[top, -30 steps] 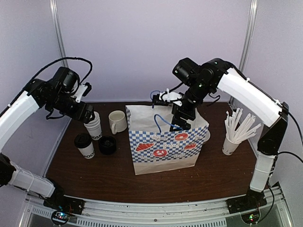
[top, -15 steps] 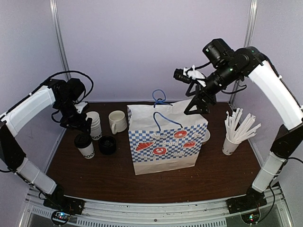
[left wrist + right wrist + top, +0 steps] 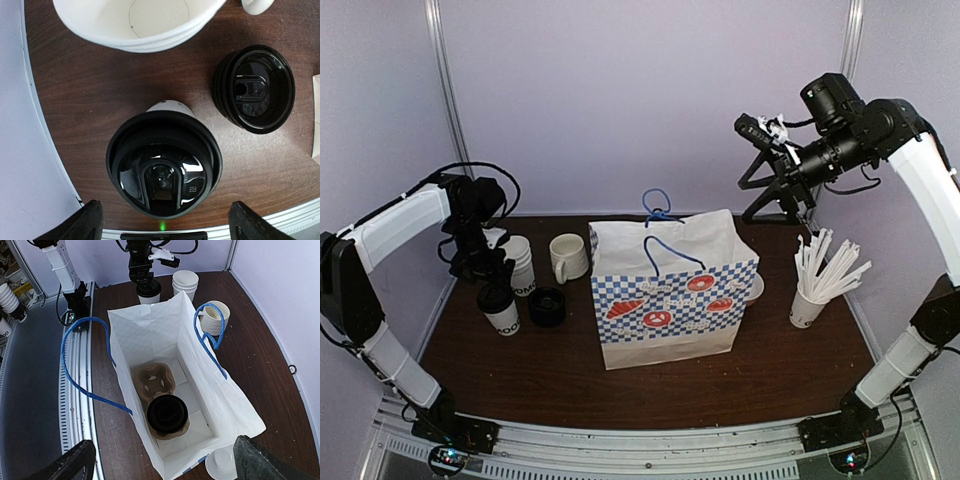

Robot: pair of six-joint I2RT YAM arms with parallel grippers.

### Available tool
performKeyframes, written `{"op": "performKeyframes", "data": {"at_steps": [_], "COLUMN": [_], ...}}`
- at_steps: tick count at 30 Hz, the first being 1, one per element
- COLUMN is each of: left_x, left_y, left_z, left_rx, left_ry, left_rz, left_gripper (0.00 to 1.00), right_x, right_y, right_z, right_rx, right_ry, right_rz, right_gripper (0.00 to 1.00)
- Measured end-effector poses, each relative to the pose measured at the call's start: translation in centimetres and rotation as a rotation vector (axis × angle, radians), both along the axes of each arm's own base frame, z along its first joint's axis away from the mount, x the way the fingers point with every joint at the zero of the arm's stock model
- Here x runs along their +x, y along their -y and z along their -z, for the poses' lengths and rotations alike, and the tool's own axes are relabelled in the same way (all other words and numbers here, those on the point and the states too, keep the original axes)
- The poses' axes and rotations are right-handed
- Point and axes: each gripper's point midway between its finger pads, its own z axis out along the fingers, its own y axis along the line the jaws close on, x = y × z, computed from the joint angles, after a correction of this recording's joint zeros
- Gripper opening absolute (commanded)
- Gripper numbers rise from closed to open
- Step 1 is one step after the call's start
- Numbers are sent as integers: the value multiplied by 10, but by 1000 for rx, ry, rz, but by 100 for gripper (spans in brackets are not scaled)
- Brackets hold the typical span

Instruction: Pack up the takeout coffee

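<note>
Next, my right gripper closes on the straw-side end (image 3: 679,221) (image 3: 223,374) of the paper bag's far blue handle, to steady the bag for the coffee.
One takeout coffee (image 3: 164,162), a white paper cup with a black lid, stands on the brown table at the left (image 3: 500,308). My left gripper (image 3: 165,226) hangs open just above it, a finger on either side, not touching; from overhead the left gripper (image 3: 485,268) sits just behind the cup. A second lidded takeout coffee (image 3: 167,414) sits in a cardboard carrier (image 3: 152,382) inside the open paper bag (image 3: 670,290). My right gripper (image 3: 762,190) is open and empty, high above the bag's right end.
A stack of empty white cups (image 3: 520,265), a cream mug (image 3: 568,257) and a stack of black lids (image 3: 547,305) crowd the left coffee. A cup of wrapped straws (image 3: 810,300) stands right of the bag. The bag's blue handles (image 3: 82,360) stick up.
My right gripper has risen out of the bag and swung up to the right. My left gripper has moved from the stack of cups to above the lidded cup.
</note>
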Motion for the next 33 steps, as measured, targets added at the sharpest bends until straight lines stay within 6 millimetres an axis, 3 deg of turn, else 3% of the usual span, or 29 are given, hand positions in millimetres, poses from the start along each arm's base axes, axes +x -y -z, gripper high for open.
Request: {"op": "performKeyframes", "data": {"at_steps": [14, 26, 33], "left_x": [8, 5, 5], "left_y": [-5, -4, -4], "left_z": [25, 33, 34], "left_rx": [-21, -24, -30], "left_ry": [-49, -75, -73], "left_rz": [-25, -23, -24], "left_gripper": [89, 85, 76], "right_x": [-2, -2, -2], "right_y": [-4, -4, -4], "right_z": [8, 11, 15], "right_rx": [5, 2, -3], "right_ry": [-39, -50, -56], "right_rz": [-21, -25, -27], "right_gripper": [99, 99, 99]}}
